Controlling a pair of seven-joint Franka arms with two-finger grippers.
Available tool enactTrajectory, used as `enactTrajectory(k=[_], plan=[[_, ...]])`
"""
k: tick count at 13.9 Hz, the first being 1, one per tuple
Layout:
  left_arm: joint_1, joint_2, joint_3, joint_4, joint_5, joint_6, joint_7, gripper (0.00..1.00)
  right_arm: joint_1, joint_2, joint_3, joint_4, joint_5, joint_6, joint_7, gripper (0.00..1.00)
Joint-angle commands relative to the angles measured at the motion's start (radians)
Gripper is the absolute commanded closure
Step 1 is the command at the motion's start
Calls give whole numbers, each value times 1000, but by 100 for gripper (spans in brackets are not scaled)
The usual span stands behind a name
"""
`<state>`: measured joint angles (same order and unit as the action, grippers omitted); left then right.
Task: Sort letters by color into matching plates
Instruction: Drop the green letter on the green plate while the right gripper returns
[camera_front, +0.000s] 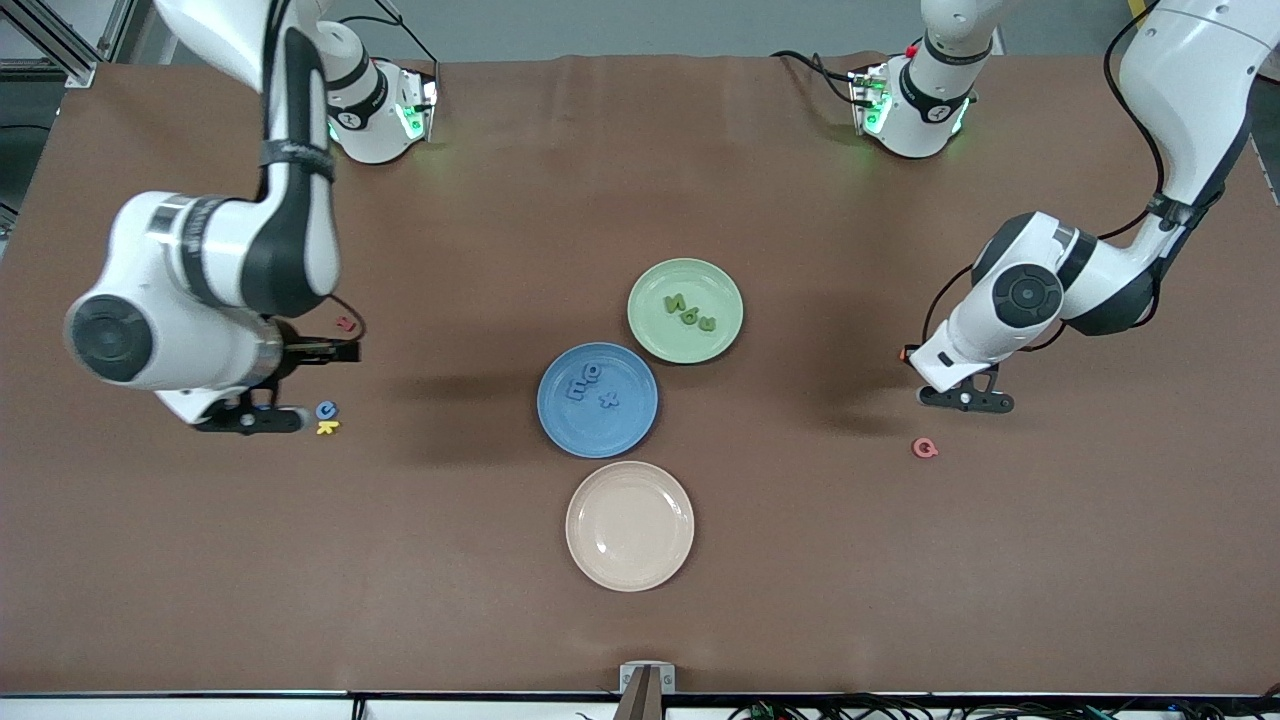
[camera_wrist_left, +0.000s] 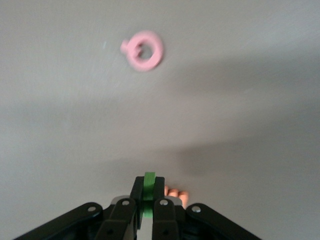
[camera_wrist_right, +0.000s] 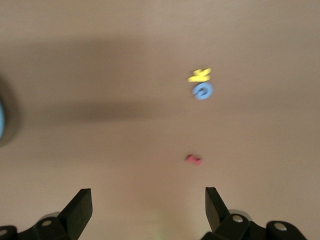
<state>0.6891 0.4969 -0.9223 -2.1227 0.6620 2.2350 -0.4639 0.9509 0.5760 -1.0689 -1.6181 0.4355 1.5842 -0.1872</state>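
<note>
My left gripper is to put down the green letter, which hangs low over the table now. It will let go of it on the pale green plate's open side (camera_front: 704, 295), away from the blue plate.
My left gripper (camera_wrist_left: 148, 186) is shut on a green letter (camera_wrist_left: 149, 180). It hangs low over the table (camera_front: 968, 400) toward the left arm's end, between an orange letter (camera_wrist_left: 178, 194) and a pink letter (camera_wrist_left: 144, 50). The pale green plate (camera_front: 642, 292) holds three green letters (camera_front: 690, 312). The blue plate (camera_front: 612, 436) holds three blue letters (camera_front: 590, 385). My right gripper (camera_wrist_right: 148, 210) is open and empty, over the table (camera_front: 300, 385) toward the right arm's end, near a blue letter (camera_wrist_right: 203, 91), a yellow letter (camera_wrist_right: 200, 75) and a red letter (camera_wrist_right: 193, 159).
An empty cream plate (camera_front: 629, 525) sits nearest the front camera, beside the blue plate. The pink letter (camera_front: 925, 447) and orange letter (camera_front: 903, 352) lie near my left gripper. The blue (camera_front: 326, 409), yellow (camera_front: 327, 427) and red (camera_front: 346, 323) letters lie near my right gripper.
</note>
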Motion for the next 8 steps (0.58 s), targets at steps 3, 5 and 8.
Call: enactTrajectory(k=[3, 5, 8], plan=[[-40, -20, -101, 82, -5, -74, -10, 100, -110, 68, 32, -80, -8, 202, -243, 0], [-78, -18, -119, 93, -8, -74, -33, 100, -156, 68, 84, -140, -6, 321, -317, 0], [-167, -18, -119, 115, -36, -78, -140, 100, -283, 68, 211, -164, -6, 387, -324, 0]])
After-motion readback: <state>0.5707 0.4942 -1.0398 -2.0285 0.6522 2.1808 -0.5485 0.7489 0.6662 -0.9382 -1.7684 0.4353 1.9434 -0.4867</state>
